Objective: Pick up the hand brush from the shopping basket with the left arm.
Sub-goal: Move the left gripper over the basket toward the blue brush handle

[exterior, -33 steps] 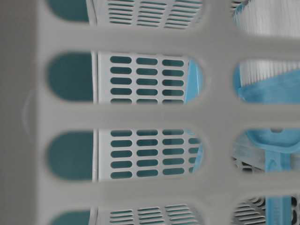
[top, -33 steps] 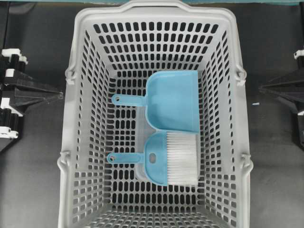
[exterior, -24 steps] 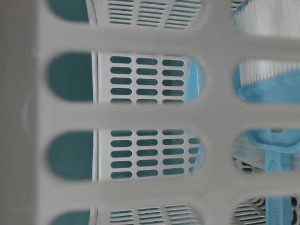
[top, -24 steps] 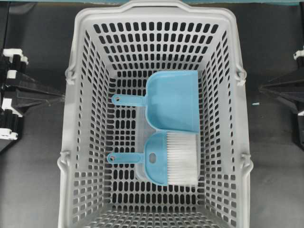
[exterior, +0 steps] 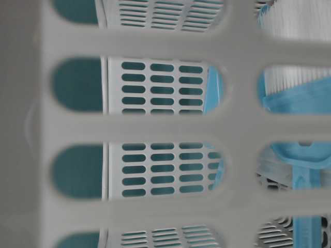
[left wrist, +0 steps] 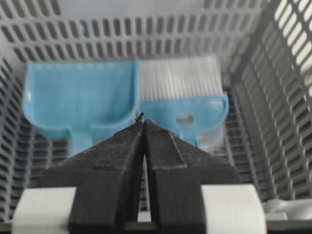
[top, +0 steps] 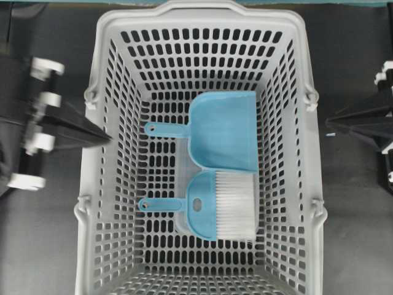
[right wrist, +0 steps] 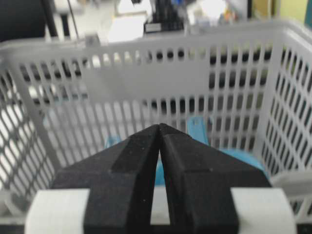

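Note:
Next, I need to move my left gripper to the hand brush and close it on the handle's end (top: 175, 204) (left wrist: 189, 139) next to the brush head.
The hand brush (top: 221, 206) lies flat on a clear plastic container in the shopping basket (top: 196, 13). Its thin handle points left and its white bristles point right. In the left wrist view the brush (left wrist: 183, 114) lies just beyond my fingertips, to the right. My left gripper (top: 107, 136) is shut and empty, with its tip over the basket's left wall, above and left of the brush. It also shows in its own view (left wrist: 143, 122). My right gripper (top: 328, 123) is shut and empty outside the basket's right wall, and shows in the right wrist view (right wrist: 159, 126).
A light-blue dustpan (top: 224, 132) lies right behind the brush, touching its head; it also shows in the left wrist view (left wrist: 80, 100). The basket's tall slotted walls (right wrist: 146, 68) surround both. The table-level view looks through the basket wall (exterior: 155, 124) at the bristles (exterior: 300, 77).
My left gripper has moved right, from beside the basket to over its left wall. My right gripper has edged slightly left. The brush and dustpan have not moved.

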{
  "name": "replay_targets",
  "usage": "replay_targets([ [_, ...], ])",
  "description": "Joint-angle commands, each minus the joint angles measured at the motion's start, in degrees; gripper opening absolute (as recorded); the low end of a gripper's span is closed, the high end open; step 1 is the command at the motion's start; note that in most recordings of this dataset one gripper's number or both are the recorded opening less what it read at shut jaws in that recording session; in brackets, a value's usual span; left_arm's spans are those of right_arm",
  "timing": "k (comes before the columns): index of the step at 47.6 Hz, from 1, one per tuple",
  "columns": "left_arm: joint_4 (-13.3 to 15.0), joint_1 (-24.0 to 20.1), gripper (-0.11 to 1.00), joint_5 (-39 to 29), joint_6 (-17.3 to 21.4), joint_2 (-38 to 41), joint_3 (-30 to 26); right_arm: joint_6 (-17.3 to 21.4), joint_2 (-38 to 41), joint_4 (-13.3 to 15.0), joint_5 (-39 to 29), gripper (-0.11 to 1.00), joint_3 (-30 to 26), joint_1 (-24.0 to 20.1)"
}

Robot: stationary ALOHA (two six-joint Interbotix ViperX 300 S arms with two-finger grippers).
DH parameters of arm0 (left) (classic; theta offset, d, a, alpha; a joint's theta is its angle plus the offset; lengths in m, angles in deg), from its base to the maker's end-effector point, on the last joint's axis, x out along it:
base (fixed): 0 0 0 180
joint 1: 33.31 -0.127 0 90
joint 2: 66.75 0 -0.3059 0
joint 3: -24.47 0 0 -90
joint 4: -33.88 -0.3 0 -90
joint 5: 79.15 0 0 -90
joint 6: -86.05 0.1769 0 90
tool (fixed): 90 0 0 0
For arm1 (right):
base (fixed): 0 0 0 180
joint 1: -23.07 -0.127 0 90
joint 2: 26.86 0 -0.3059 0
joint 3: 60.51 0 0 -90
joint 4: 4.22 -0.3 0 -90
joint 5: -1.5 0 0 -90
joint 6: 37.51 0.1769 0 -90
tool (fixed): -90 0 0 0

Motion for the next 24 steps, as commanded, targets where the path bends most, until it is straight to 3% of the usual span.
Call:
replay_targets([
  [1, -0.18, 1.05, 0.00, -6.59, 0.09, 5.10, -6.94, -0.09, 0.44, -0.18, -2.64, 0.00, -1.76, -0.09],
  [4, -0.26, 1.58, 0.00, -9.49, -0.35, 7.82, -9.49, -0.09, 0.44, -0.18, -3.78, 0.01, -1.85, -0.18],
  [7, -0.26, 1.93, 0.00, -12.04, -0.44, 10.46, -11.69, 0.00, 0.44, -0.18, -4.39, 0.11, -1.76, -0.09],
  [17, -0.18, 2.02, 0.03, -20.30, -0.35, 17.84, -17.93, 0.44, 0.26, -0.26, -4.57, 0.70, -1.85, -0.53],
  [20, -0.18, 2.02, 0.15, -22.15, -0.53, 19.51, -19.34, 0.70, 0.18, -0.26, -4.48, 0.79, -1.85, -0.62],
  [24, -0.18, 2.46, 0.40, -23.47, -1.49, 21.27, -20.48, 1.05, 0.00, -0.26, -4.31, 0.77, -1.85, -0.62],
])
